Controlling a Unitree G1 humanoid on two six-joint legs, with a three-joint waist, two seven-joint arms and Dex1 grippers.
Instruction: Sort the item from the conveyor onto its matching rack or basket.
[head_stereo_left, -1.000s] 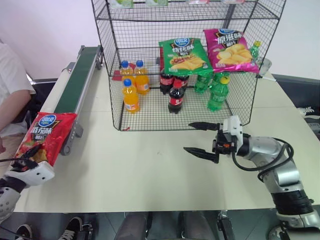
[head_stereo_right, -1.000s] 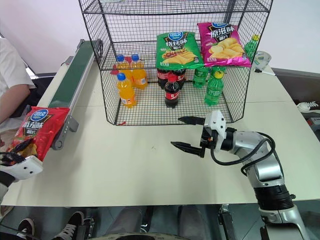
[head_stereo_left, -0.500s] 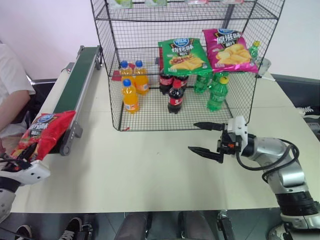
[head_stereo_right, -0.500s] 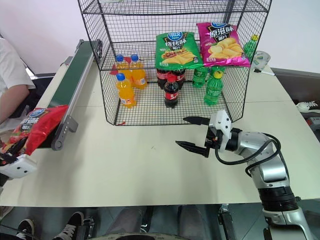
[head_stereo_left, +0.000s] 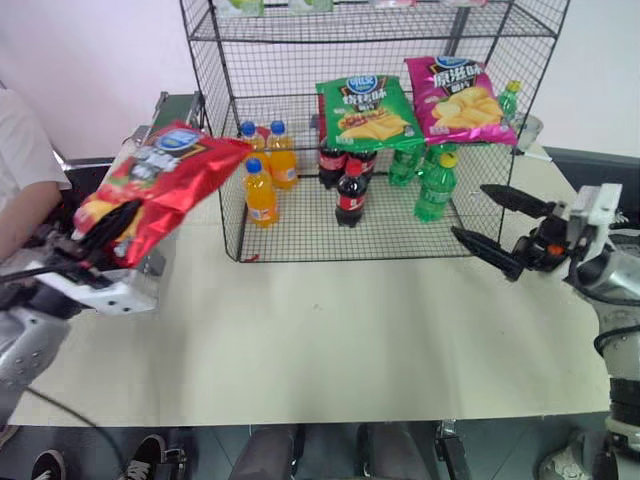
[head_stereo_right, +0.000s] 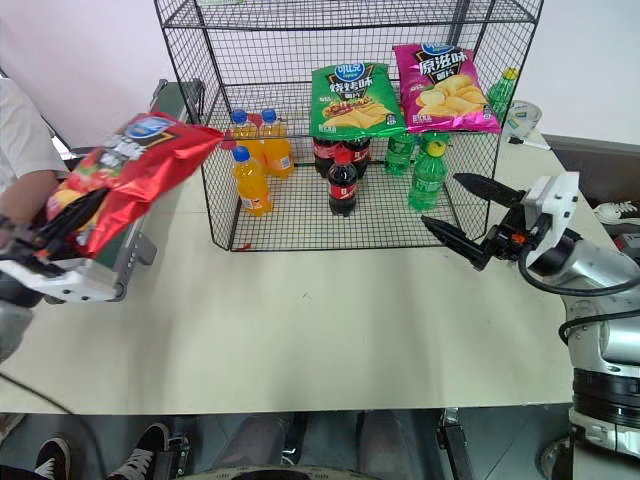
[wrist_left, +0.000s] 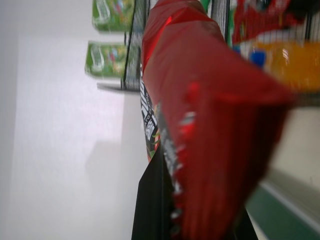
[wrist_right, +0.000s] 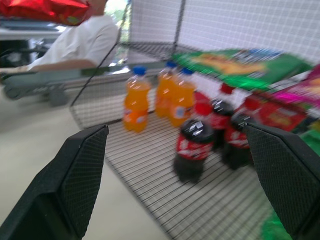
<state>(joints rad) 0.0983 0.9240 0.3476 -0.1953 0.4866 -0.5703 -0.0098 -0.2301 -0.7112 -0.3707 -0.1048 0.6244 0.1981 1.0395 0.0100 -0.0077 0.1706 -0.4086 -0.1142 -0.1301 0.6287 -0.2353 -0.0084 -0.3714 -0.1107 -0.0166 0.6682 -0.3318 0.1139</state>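
Next, the left gripper releases the red crisp bag on the middle level (head_stereo_left: 257, 93) above the orange bottles, next to the green crisp bag.
The red crisp bag (head_stereo_left: 160, 185) hangs in the air above the table's left side, tilted, its top corner near the rack's front left post. My left gripper (head_stereo_left: 98, 232) is shut on the bag's lower end; in the left wrist view the bag (wrist_left: 210, 125) sits against a black finger (wrist_left: 152, 205). The dark green conveyor (head_stereo_right: 178, 95) runs along the left and is mostly hidden behind the bag. The tall black wire rack (head_stereo_left: 215, 60) stands at the back. My right gripper (head_stereo_left: 470, 212) is open and empty in front of the rack's right corner.
A green crisp bag (head_stereo_left: 368, 110) and a magenta one (head_stereo_left: 460, 100) lie on the rack's middle tier. Orange bottles (head_stereo_left: 262, 190), cola bottles (head_stereo_left: 350, 195) and green bottles (head_stereo_left: 435, 185) stand on the bottom tier. A person's white sleeve (head_stereo_left: 20, 150) is at the left edge.
My left gripper has lifted the red bag up and to the right, away from the conveyor's near end toward the rack. The right gripper has swung right and up, still open.
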